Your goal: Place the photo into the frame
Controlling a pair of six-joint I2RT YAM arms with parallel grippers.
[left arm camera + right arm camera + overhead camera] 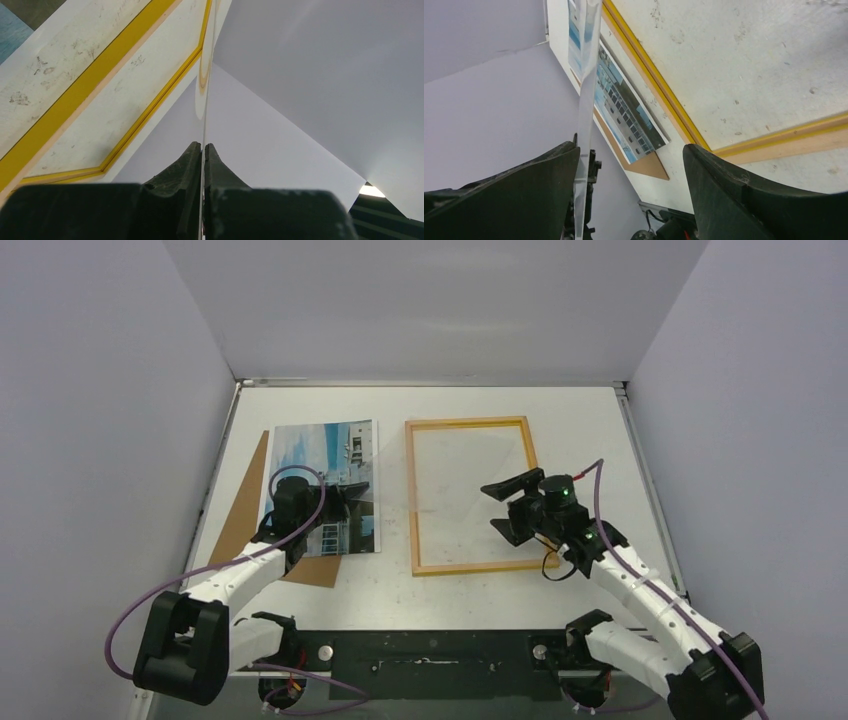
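Observation:
Next, I close my right gripper on the free edge (585, 150) of the clear pane, across from the edge that my left gripper holds.
The photo (310, 450) lies face up on the table at the left; it also shows in the right wrist view (629, 115). The yellow frame (467, 423) lies flat at the centre, with bare table inside it, and shows in both wrist views (85, 80) (649, 75). My left gripper (345, 498) (203, 146) is over the photo's right part and is shut on a clear pane (440, 475), held on edge (202, 85) over the frame's left side. My right gripper (503, 507) (629, 150) is open at the pane's far end; the pane (586, 100) stands just beside its left finger.
A brown backing board (245, 500) lies under the photo, sticking out at its left and lower edges (649, 167). White walls enclose the table on three sides. A black rail (430, 650) with both arm bases runs along the near edge.

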